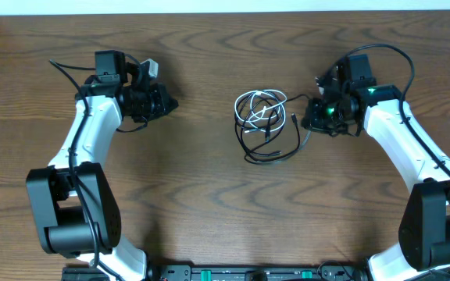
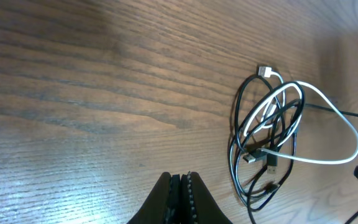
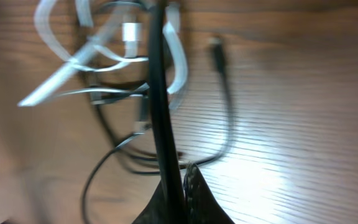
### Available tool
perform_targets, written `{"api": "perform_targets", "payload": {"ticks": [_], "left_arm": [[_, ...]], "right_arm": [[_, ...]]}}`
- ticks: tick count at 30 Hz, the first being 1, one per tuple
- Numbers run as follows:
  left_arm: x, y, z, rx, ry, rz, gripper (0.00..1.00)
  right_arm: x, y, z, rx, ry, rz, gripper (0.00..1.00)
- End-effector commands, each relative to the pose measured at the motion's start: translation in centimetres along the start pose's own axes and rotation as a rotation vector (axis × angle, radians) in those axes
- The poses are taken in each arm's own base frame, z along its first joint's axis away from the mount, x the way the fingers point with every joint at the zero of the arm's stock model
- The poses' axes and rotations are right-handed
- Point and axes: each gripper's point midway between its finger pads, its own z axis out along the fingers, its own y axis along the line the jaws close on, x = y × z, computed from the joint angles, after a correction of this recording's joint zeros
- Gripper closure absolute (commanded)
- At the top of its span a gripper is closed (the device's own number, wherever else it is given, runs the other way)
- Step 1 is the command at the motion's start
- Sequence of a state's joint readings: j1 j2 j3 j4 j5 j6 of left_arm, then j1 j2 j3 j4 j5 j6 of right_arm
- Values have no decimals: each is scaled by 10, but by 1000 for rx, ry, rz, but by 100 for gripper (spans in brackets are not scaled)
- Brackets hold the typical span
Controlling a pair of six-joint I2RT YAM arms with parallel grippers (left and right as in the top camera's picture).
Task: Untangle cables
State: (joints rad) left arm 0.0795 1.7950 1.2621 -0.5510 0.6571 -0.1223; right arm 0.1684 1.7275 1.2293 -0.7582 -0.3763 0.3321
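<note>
Next, I release the black cable from my right gripper over the bare wood to the right of the loose black plug.
The cables (image 1: 262, 119) lie tangled in one heap at the table's middle: a white cord (image 2: 328, 158) looped through thin black ones (image 2: 237, 124). My left gripper (image 1: 170, 103) sits well left of the heap. Its jaws (image 2: 180, 180) are shut with nothing between them. My right gripper (image 1: 309, 117) is at the heap's right edge. In the right wrist view it (image 3: 185, 177) is shut on a black cable (image 3: 157, 93) that runs up from the fingers over the white loops (image 3: 61, 78). A loose black plug (image 3: 216, 46) lies beside them.
Bare wooden tabletop (image 1: 209, 187) surrounds the heap. Both arms' white links (image 1: 84, 136) reach in from the near corners. The table's far edge (image 1: 225, 13) meets a white surface.
</note>
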Motion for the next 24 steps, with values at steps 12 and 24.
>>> {"api": "perform_targets", "payload": {"ticks": [12, 24], "left_arm": [[47, -103, 54, 107, 105, 479, 49], [41, -139, 100, 145, 11, 734, 35]], "right_arm": [[-3, -15, -1, 137, -34, -33, 99], [-3, -14, -1, 136, -36, -40, 99]]}}
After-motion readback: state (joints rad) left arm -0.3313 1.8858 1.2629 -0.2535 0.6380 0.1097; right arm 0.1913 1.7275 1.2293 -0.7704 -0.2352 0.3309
